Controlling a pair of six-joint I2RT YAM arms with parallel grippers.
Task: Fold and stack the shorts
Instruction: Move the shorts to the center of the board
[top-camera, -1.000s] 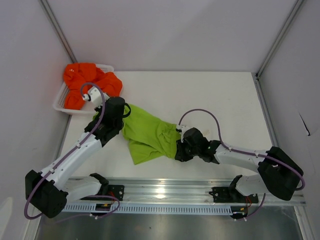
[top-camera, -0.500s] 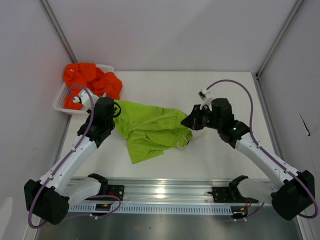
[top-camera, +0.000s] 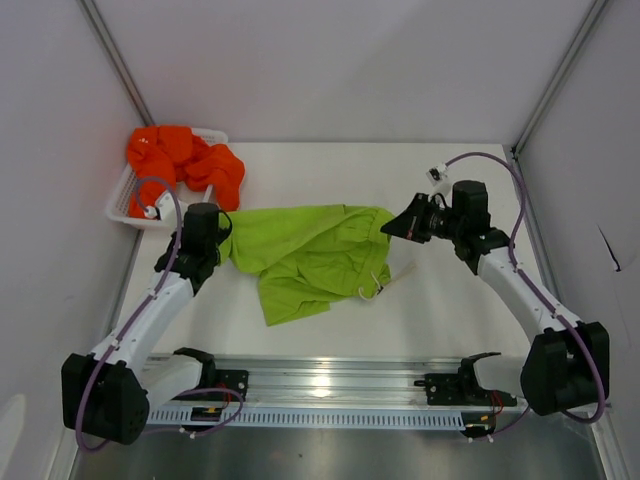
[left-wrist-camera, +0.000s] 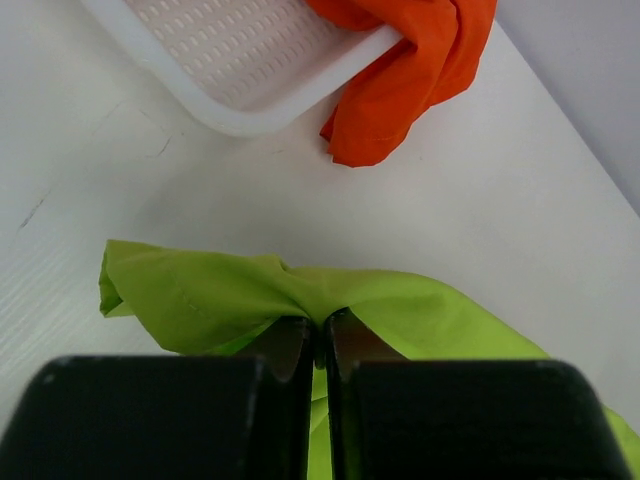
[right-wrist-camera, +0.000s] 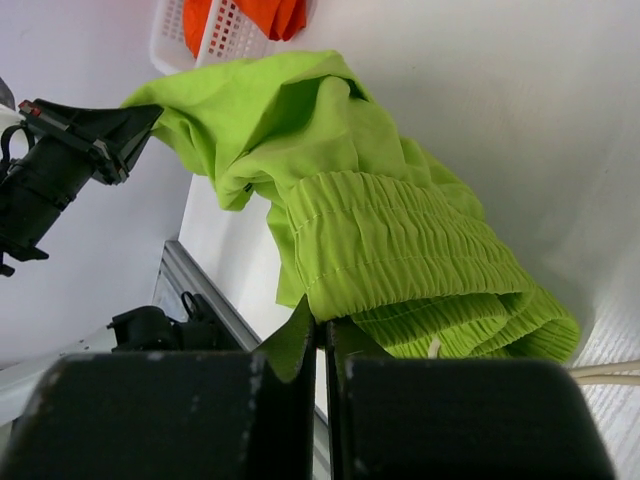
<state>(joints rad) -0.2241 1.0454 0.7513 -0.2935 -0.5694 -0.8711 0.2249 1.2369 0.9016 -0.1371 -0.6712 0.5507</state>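
Observation:
My left gripper should open, take the loose corner (left-wrist-camera: 118, 290) and pull it toward the basket, because the lime green leg of the shorts bunches in that gripper while its corner hangs loose.
The lime green shorts (top-camera: 305, 255) hang stretched between my two grippers over the middle of the table, lower folds resting on it. My left gripper (top-camera: 222, 243) is shut on their left edge; in the left wrist view the fabric (left-wrist-camera: 300, 300) bunches at the closed jaws (left-wrist-camera: 321, 335). My right gripper (top-camera: 393, 227) is shut on the elastic waist (right-wrist-camera: 400, 250) at their right end, pinched in the right wrist view (right-wrist-camera: 322, 335). A white drawstring (top-camera: 378, 285) dangles below. The orange shorts (top-camera: 180, 160) lie heaped in and over the white mesh basket (top-camera: 122, 200) at the far left.
The basket's corner (left-wrist-camera: 240, 90) with orange fabric (left-wrist-camera: 400, 80) draped over it lies just beyond my left gripper. Grey walls enclose the table at the left, back and right. A metal rail (top-camera: 330, 385) runs along the near edge.
My right gripper has lifted the waist end up and to the right, and my left gripper has moved back left, so the green shorts spread out wide between them.

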